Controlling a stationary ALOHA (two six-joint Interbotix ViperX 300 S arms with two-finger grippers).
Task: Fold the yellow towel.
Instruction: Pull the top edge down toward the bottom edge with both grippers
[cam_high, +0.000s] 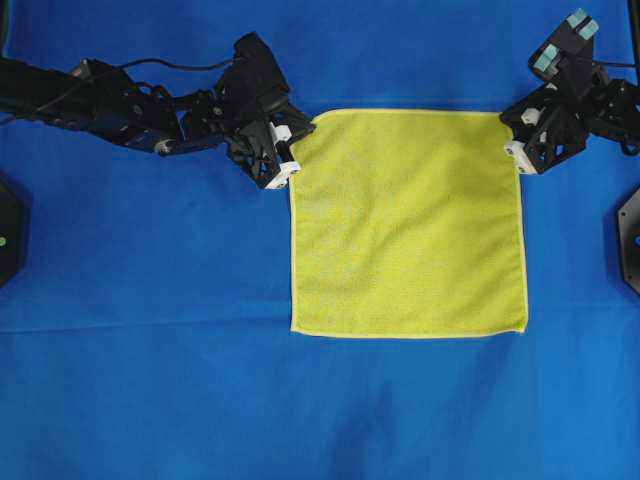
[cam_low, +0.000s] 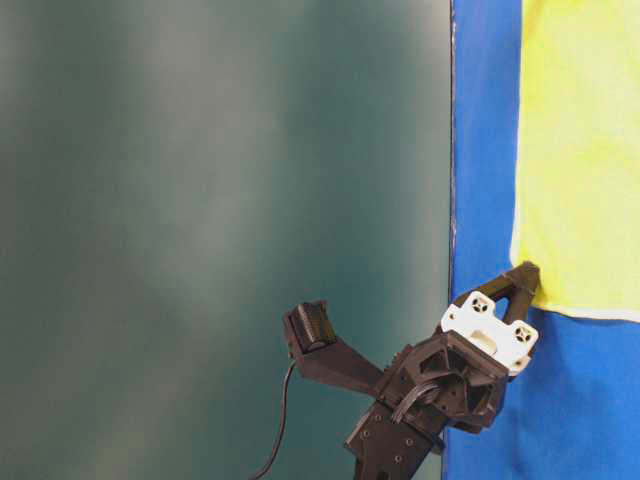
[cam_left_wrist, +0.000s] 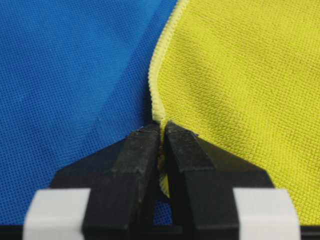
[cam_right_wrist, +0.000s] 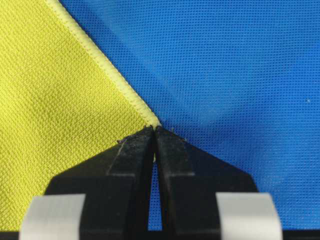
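The robot's left gripper should release the yellow towel's far corner on the towel's near corner at the same side edge (cam_high: 298, 323).
The yellow towel (cam_high: 408, 225) lies flat and square on the blue table cover (cam_high: 150, 300). My left gripper (cam_high: 293, 152) sits on the towel's left edge just below the far-left corner. In the left wrist view it (cam_left_wrist: 162, 127) is shut, with the lighter hem (cam_left_wrist: 157, 80) pinched between its black fingers. My right gripper (cam_high: 515, 137) sits on the right edge close to the far-right corner. In the right wrist view it (cam_right_wrist: 154, 129) is shut on the hem (cam_right_wrist: 107, 67), a sliver of yellow showing at the tips. The towel (cam_low: 580, 150) also shows in the table-level view.
The blue cover reaches every edge of the overhead view. Black fixtures stand at the left edge (cam_high: 6, 240) and the right edge (cam_high: 630, 240). Both arms reach in from the far corners. A dark green wall (cam_low: 220, 200) fills most of the table-level view.
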